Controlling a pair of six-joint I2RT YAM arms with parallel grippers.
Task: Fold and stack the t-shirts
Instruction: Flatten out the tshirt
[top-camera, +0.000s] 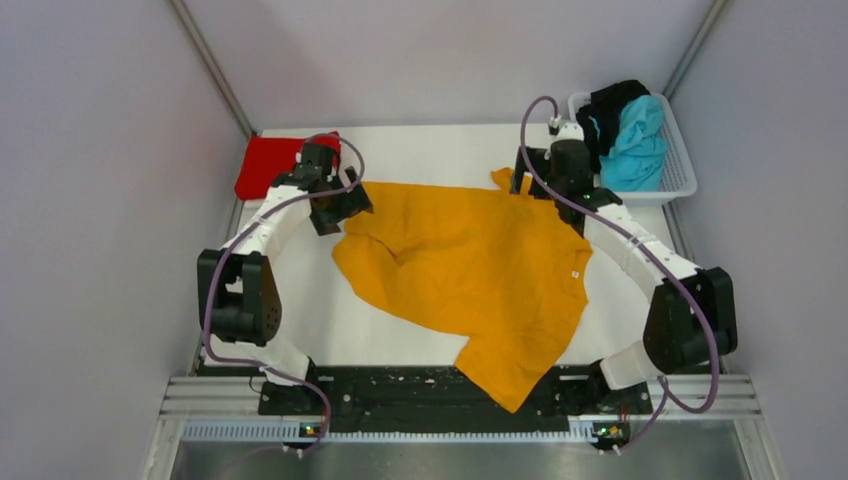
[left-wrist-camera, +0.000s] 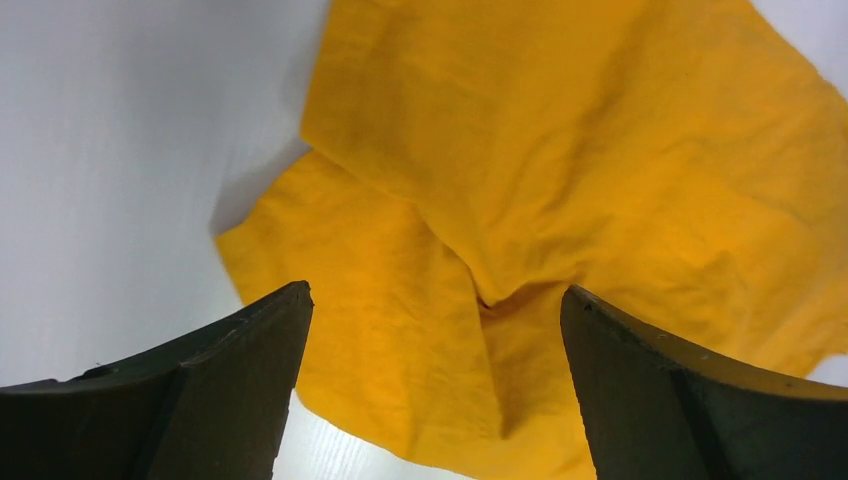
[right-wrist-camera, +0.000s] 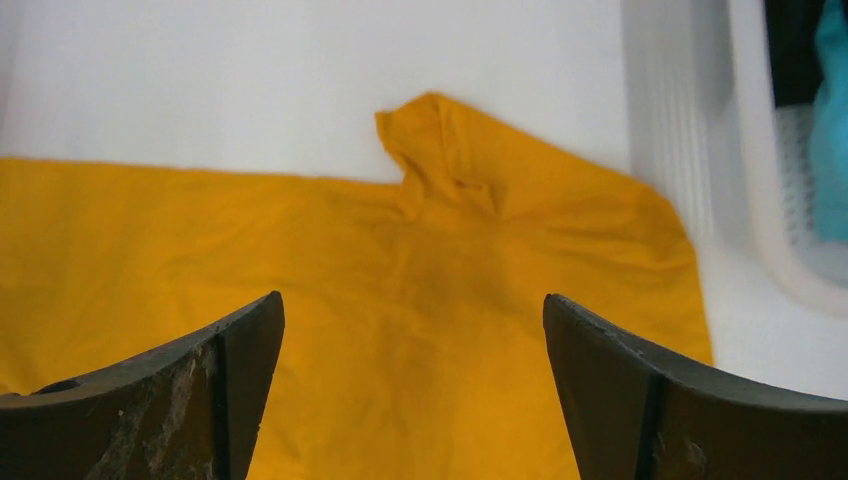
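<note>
The orange-yellow t-shirt is doubled over in a deep crease near my left gripper, so my left gripper needs to pinch the t-shirt's protruding corner (left-wrist-camera: 238, 242) and spread that end of the t-shirt flat before folding.
The orange-yellow t-shirt (top-camera: 470, 275) lies spread and rumpled across the middle of the white table, one end hanging over the near edge. My left gripper (top-camera: 345, 212) is open above its far left corner; the left wrist view shows creased orange cloth (left-wrist-camera: 520, 200) between the fingers. My right gripper (top-camera: 540, 190) is open above its far right corner, where a small flap (right-wrist-camera: 435, 140) sticks up. The red t-shirt (top-camera: 268, 165) lies folded at the far left. The turquoise t-shirt (top-camera: 635, 145) and the black t-shirt (top-camera: 612, 105) sit crumpled in the basket.
A white plastic basket (top-camera: 680, 165) stands at the far right corner; its rim also shows in the right wrist view (right-wrist-camera: 760, 200). Grey walls enclose the table on three sides. A black base rail (top-camera: 400, 390) runs along the near edge.
</note>
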